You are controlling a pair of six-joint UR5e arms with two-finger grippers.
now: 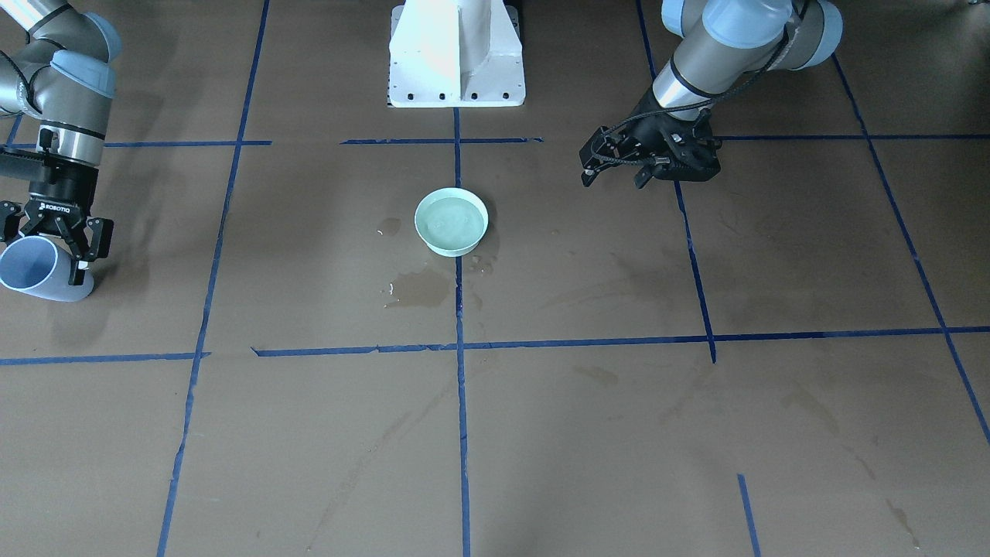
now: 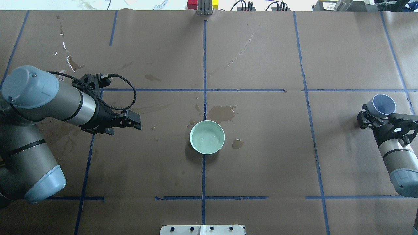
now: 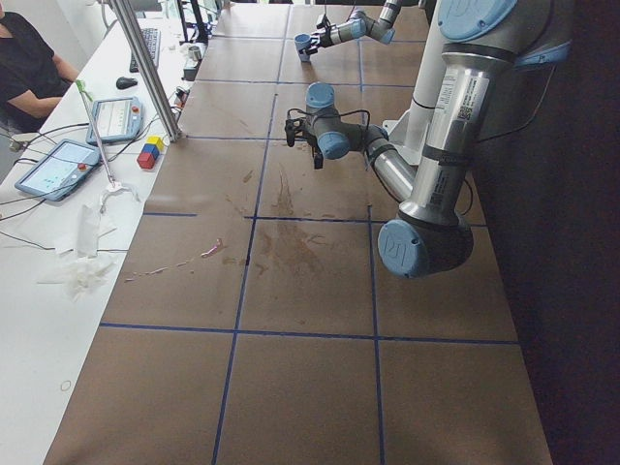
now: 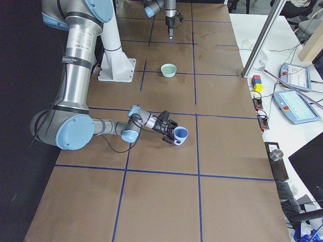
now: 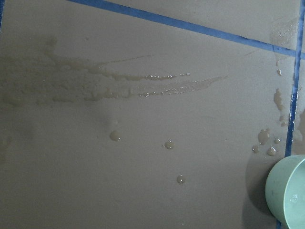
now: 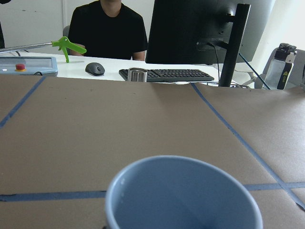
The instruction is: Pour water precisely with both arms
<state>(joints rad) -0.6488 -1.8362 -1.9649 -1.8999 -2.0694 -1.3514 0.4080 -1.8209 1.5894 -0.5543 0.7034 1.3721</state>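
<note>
Next, my left gripper goes to the pale green bowl and closes on the bowl's rim [image 1: 486, 218] [image 5: 285, 202] at the side farthest from the blue cup.
A pale green bowl [image 1: 452, 222] [image 2: 207, 137] [image 4: 168, 69] stands at the table's middle with clear water [image 1: 453, 215] in it; its rim [image 5: 287, 191] shows at the left wrist view's lower right. My left gripper [image 1: 611, 179] [image 2: 135, 121] hovers well to the bowl's side, open and empty. Far out on the other side, my right gripper [image 1: 52, 246] [image 2: 380, 114] is shut on a blue cup [image 1: 31, 267] [image 2: 384, 104] [image 4: 180, 134] [image 6: 183, 195], held tilted just above the paper. No water shows inside the cup.
Dark wet stains [image 2: 222, 112] and droplets [image 5: 167, 144] lie on the brown paper around the bowl. The white pedestal [image 1: 456, 54] stands behind it. A person [image 6: 107, 28], a keyboard [image 6: 167, 74] and a monitor [image 6: 209, 28] are beyond the table's end.
</note>
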